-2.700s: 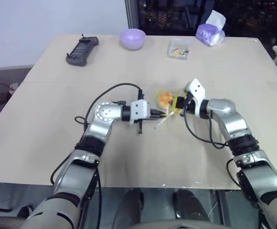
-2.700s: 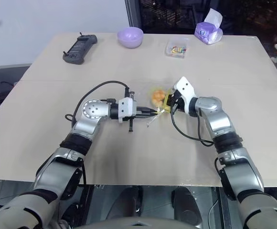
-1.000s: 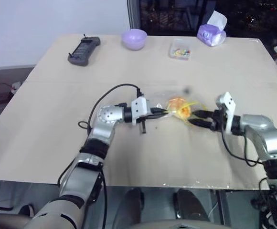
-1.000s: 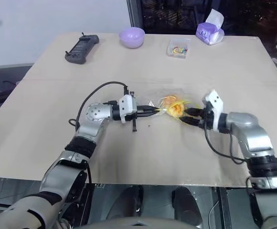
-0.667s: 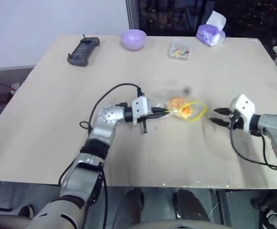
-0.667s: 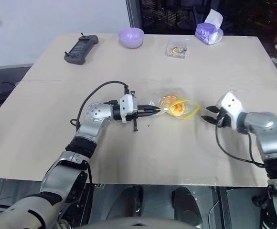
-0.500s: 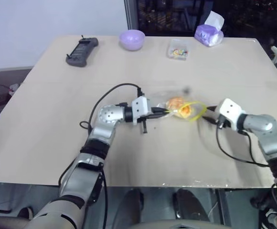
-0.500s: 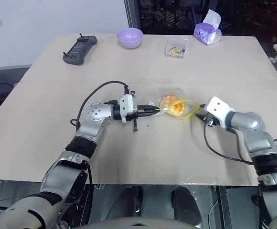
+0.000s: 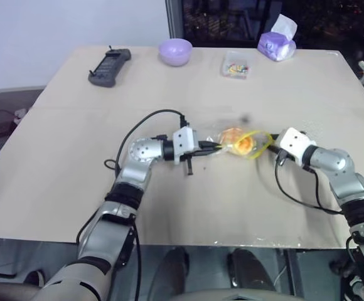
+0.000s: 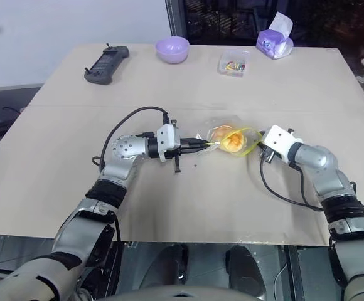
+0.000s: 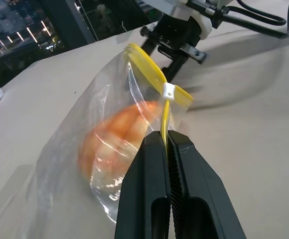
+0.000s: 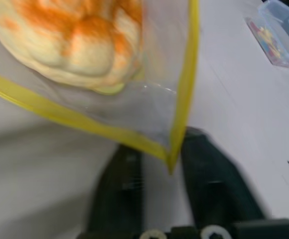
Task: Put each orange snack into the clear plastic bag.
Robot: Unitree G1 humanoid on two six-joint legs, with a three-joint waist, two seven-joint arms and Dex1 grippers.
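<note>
My right gripper, at the bag zip's far corner, should leave it and pinch the white slider (image 11: 168, 91) beside my left gripper.
The clear plastic bag (image 9: 252, 140) lies mid-table with its yellow zip strip (image 12: 187, 74) open in a loop. One orange snack (image 9: 235, 140), a round bun, sits inside it and also shows through the film in the left wrist view (image 11: 119, 132). My left gripper (image 11: 164, 137) is shut on the zip strip at the bag's left end. My right gripper (image 9: 270, 149) is at the bag's right end. In the right wrist view the strip's corner lies between its blurred fingers (image 12: 210, 186), and the gripper is closing on it.
Along the table's far edge stand a black remote (image 9: 108, 66), a lilac bowl (image 9: 174, 51), a small clear box of colourful bits (image 9: 235, 64) and a purple tissue pack (image 9: 276, 44). Black cables loop beside both forearms.
My right gripper drew back to the right, rolled over, came back to the bag's right end and is closing on the zip corner. The left gripper held still with the strip.
</note>
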